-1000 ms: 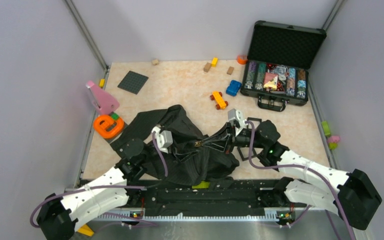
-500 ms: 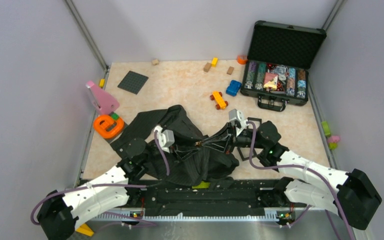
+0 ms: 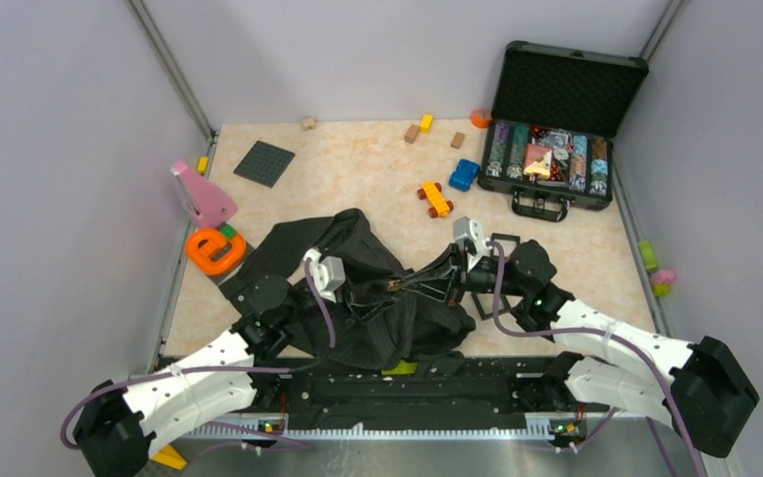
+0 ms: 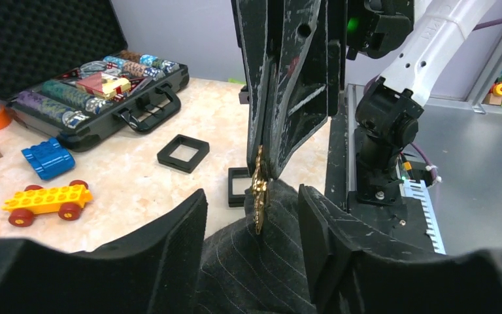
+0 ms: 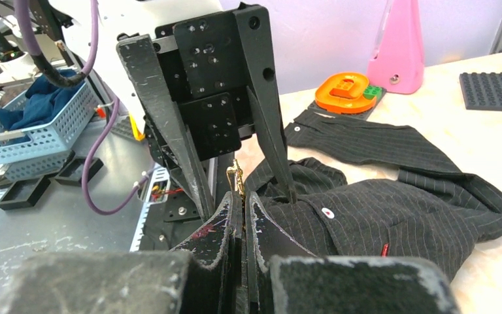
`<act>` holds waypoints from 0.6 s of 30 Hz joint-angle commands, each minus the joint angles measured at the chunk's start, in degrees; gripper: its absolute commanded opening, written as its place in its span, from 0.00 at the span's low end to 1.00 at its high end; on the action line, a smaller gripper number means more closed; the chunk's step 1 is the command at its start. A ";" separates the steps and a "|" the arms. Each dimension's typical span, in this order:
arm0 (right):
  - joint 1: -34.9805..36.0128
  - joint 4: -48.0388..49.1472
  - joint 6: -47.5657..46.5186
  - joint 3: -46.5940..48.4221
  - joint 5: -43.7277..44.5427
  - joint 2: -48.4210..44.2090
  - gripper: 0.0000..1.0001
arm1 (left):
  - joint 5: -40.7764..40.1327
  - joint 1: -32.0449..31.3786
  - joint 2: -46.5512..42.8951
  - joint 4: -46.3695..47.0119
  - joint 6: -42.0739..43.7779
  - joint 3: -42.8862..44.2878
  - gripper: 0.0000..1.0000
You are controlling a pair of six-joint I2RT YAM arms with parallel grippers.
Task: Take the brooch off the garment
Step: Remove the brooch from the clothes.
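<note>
The brooch's lower end is between my left gripper's open fingers, so I will pinch at the brooch's lower end [image 4: 259,224] with my left gripper before my right gripper lets go.
The garment [image 3: 358,288], a dark pinstriped shirt, lies crumpled at the near middle of the table. The brooch [image 4: 258,190] is a small gold ornament held above it, also seen in the right wrist view [image 5: 238,175]. My right gripper [image 5: 243,196] is shut on the brooch, which pokes out past its fingertips. It reaches in from the right in the top view [image 3: 402,285]. My left gripper [image 4: 251,203] is open, and its fingers [image 4: 170,235] straddle the lower end of the brooch without pinching it.
Two black square open frames [image 4: 183,152] [image 4: 238,185] lie right of the garment. An open case of chips [image 3: 554,159] stands back right. A yellow toy car [image 3: 435,199], blue block [image 3: 464,175], grey baseplate [image 3: 264,163], pink stand [image 3: 202,194] and orange ring [image 3: 215,248] are around.
The left gripper has barely moved. The right gripper stays shut on the brooch in the same spot.
</note>
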 commanded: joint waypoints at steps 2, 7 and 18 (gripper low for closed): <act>0.39 -11.95 -9.19 5.01 3.18 -1.93 0.00 | -2.00 0.09 -5.33 -4.07 1.84 1.03 0.61; 0.74 -25.54 -23.60 10.25 5.45 -1.61 0.00 | -6.16 0.10 -9.44 -14.54 6.10 3.06 0.63; 4.51 -47.41 -41.55 24.59 2.76 5.35 0.00 | -4.34 -0.01 0.80 -22.75 14.96 12.58 0.52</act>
